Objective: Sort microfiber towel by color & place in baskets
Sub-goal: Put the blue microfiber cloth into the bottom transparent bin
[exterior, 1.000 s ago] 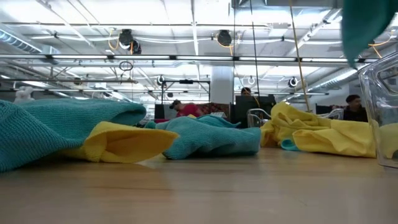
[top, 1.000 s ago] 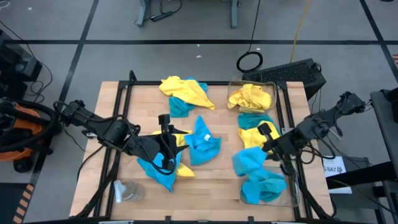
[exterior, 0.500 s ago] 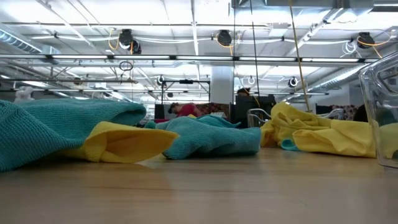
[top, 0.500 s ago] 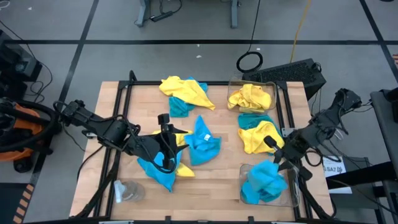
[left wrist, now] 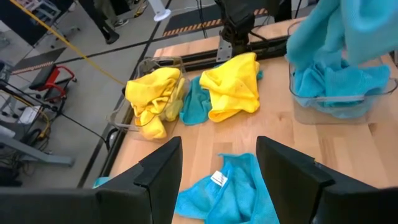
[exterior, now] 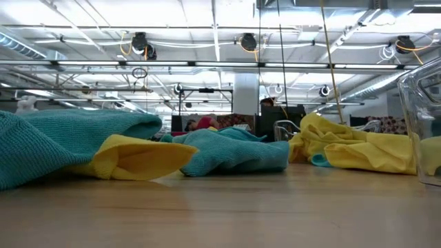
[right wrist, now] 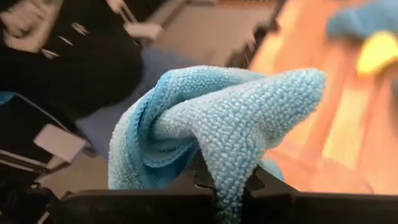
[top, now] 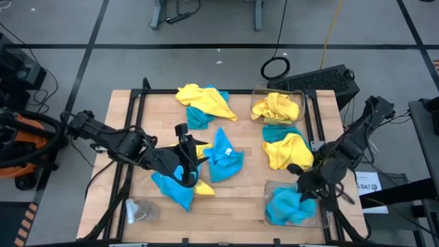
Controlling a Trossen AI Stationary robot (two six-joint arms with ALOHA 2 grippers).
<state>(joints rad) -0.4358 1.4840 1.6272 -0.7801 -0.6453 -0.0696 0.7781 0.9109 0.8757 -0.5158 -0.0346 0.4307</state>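
Next, my right gripper releases the turquoise towel inside the near clear basket (top: 282, 208), close to the corner of the table.
Above the near-right basket (top: 321, 221), my right gripper (top: 300, 186) is shut on a turquoise towel (top: 291, 206), which hangs above other blue cloth inside it. The far-right basket (top: 299, 96) holds yellow towels (top: 278, 106). My left gripper (left wrist: 217, 186) stands open over a blue towel (left wrist: 227, 193) at the table's middle, touching nothing. Loose towels lie flat on the table: a yellow one (top: 285, 151) over a teal one (top: 278, 130), a yellow and blue pile (top: 202, 103) at the back, and blue and yellow ones (top: 175, 189) at the near left. My right gripper pinches a bunched fold of the turquoise towel (right wrist: 230, 155) between its two fingers, several layers thick. The fingers slant downward over the near-right basket. The towel hangs slack below them (left wrist: 348, 31), its lower end still above the basket.
A small clear round object (top: 140, 211) sits at the near-left corner. A black frame runs along the table's edges (top: 137, 103). Bare wood lies between the middle towels and the right-hand baskets (top: 247, 185). In the low view, towels (exterior: 227, 151) fill the middle and a basket wall (exterior: 424, 117) stands at the right.
My right gripper has moved toward the table's near edge and down, rolling its wrist, and has carried the turquoise towel from beside the near-right basket to over it. The towel's lower end now hangs above the basket. It has left the low view's upper right corner.
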